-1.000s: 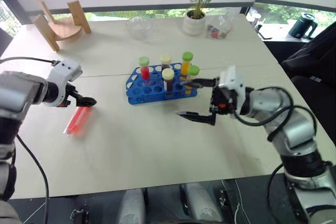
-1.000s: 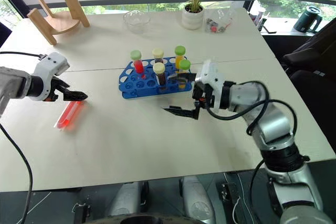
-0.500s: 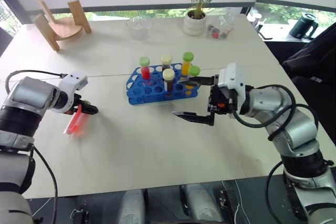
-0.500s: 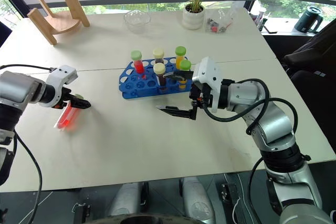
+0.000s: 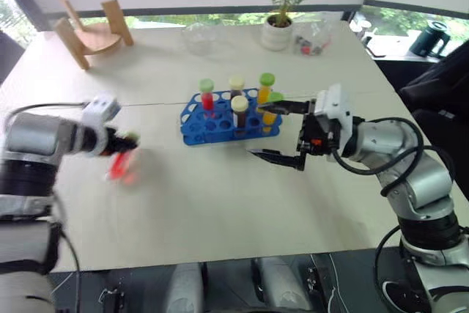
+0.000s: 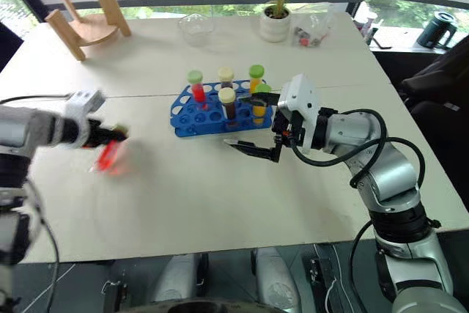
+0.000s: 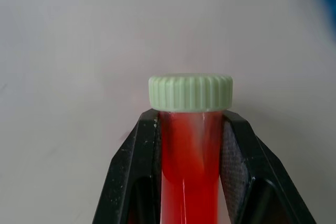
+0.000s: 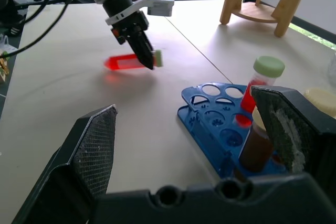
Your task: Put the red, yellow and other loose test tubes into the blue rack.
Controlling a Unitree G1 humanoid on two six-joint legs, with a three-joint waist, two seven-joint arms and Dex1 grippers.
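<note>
I should release the red test tube from my left gripper in the blue rack (image 5: 200, 126), just before the other red tube's front. The held tube is still low at the table's side.
A red test tube (image 7: 189, 171) with a pale green cap (image 7: 190, 92) sits between the fingers of my left gripper (image 8: 148, 60), which is shut on it just below the cap. It is low at the table's left side (image 5: 121, 165); I cannot tell whether it touches the table. The blue rack (image 5: 220, 128) stands mid-table and holds several capped tubes, among them a red one (image 5: 207, 94), a brown one (image 5: 239, 111) and orange ones (image 5: 264, 87). My right gripper (image 5: 265, 130) hovers open and empty just right of the rack's near corner.
A wooden stand (image 5: 94, 28) sits at the back left. A glass bowl (image 5: 199, 34), a potted plant (image 5: 282, 16) and a plastic bag (image 5: 311, 38) line the far edge. A dark kettle (image 5: 432, 34) stands off the table at right.
My left gripper has come down and shut on the red tube. The right gripper stays open in place.
</note>
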